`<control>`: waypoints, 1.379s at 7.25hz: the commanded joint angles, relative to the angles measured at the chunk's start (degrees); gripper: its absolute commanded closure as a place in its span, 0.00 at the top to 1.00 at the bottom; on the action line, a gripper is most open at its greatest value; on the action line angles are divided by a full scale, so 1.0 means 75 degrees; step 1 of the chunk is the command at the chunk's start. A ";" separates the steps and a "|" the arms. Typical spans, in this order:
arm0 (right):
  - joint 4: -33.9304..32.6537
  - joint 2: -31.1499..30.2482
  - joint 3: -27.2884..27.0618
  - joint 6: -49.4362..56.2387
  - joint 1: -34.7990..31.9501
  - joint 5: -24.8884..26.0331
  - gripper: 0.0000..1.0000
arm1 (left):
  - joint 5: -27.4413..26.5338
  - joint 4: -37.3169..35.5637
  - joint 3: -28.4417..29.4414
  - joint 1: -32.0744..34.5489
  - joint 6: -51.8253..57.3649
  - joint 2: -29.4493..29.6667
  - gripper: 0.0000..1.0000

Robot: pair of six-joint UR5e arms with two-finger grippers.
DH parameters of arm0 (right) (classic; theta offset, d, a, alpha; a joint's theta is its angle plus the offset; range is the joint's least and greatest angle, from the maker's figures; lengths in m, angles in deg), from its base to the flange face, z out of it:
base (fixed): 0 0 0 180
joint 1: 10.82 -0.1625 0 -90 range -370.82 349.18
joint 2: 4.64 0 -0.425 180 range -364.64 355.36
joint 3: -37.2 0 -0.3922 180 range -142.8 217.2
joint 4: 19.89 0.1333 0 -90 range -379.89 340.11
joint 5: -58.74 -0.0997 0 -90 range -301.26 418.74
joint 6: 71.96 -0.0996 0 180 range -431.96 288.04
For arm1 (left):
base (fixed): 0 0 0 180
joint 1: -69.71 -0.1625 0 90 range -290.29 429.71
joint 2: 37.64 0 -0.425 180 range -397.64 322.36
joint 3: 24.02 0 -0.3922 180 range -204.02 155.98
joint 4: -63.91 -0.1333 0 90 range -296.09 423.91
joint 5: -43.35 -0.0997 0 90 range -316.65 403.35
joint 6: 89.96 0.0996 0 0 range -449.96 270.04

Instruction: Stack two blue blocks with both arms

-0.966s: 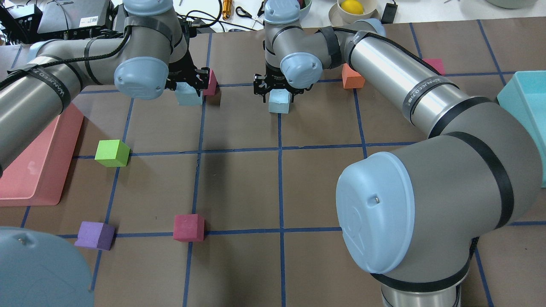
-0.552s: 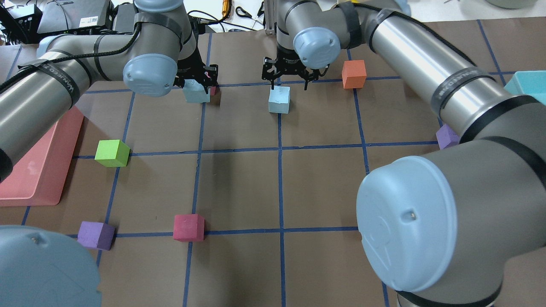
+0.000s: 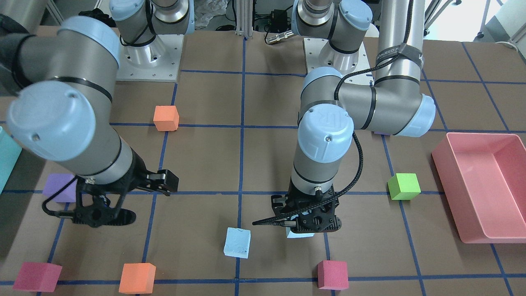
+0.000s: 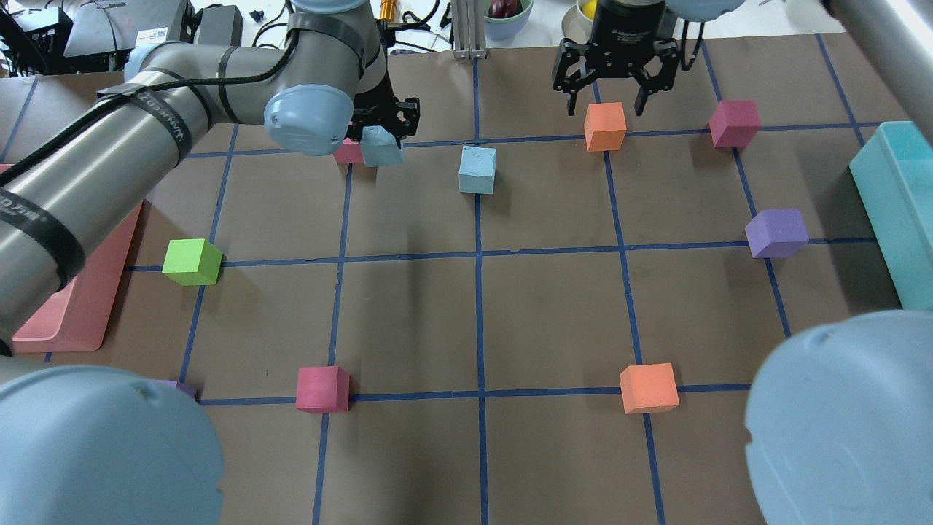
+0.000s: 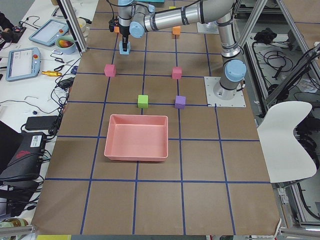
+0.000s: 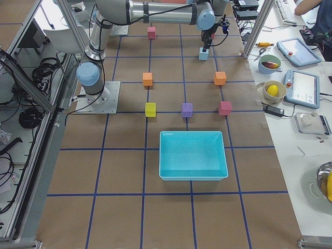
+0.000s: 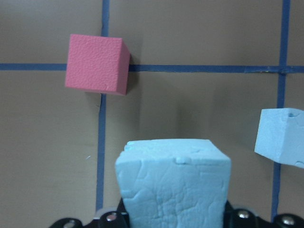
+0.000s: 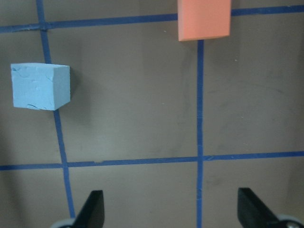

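Next, my left gripper puts the pale blue block down on top of the second blue block (image 3: 238,237) (image 7: 285,134) by the tape line and lets go of it. The held block is still above the table.
My left gripper (image 4: 380,135) is shut on a pale blue block (image 4: 381,147) and holds it above the table, to the left of the second blue block (image 4: 477,170). In the left wrist view the held block (image 7: 173,183) fills the bottom and the second block (image 7: 280,137) lies at the right. The second block stands alone on the table (image 3: 237,242). My right gripper (image 4: 606,95) is open and empty, raised over bare table in front of an orange cube (image 4: 605,127). The right wrist view shows its spread fingers (image 8: 92,209), the blue block (image 8: 41,86) and the orange cube (image 8: 204,19).
A crimson cube (image 4: 348,151) sits just behind the held block. A green cube (image 4: 192,262), crimson cubes (image 4: 323,389) (image 4: 735,122), a purple cube (image 4: 777,233) and orange cubes (image 4: 649,388) lie around. A pink tray (image 3: 481,185) and a teal bin (image 4: 896,197) flank the table.
My right gripper let go of its blue block, rose and moved right to over bare table near the orange cube. My left gripper carried its blue block right, toward the other.
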 commanded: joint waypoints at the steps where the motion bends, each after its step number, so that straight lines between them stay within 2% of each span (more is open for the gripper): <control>1: 0.0025 -0.1468 -0.1688 0.0506 0.0432 0.0366 1.00 | 0.0022 0.0370 0.1339 0.0580 -0.0642 0.0813 0.00; 3: 0.0012 -0.2783 -0.2969 0.0822 0.0481 0.0367 1.00 | 0.0033 0.0386 0.1847 0.0829 -0.0972 0.1400 0.00; 4: -0.0023 -0.2823 -0.3021 0.0835 0.0481 0.0332 1.00 | 0.0010 0.0397 0.1849 0.1131 -0.1019 0.1682 0.00; 5: -0.0429 -0.2847 -0.2952 0.0789 0.0458 0.0390 1.00 | -0.0013 0.0769 0.1803 0.1261 -0.0962 0.1650 0.00; 7: -0.0258 -0.3115 -0.3010 0.0437 0.0469 0.0308 1.00 | 0.0010 0.0936 0.1849 0.1345 -0.0950 0.1673 0.00; 9: 0.0711 -0.3210 -0.2975 0.0402 0.0469 0.0378 1.00 | -0.0036 0.0843 0.1884 0.1333 -0.0926 0.1755 0.00; 10: 0.0610 -0.3210 -0.2952 0.0448 0.0434 0.0320 1.00 | -0.0048 0.0843 0.1896 0.1333 -0.0868 0.1743 0.00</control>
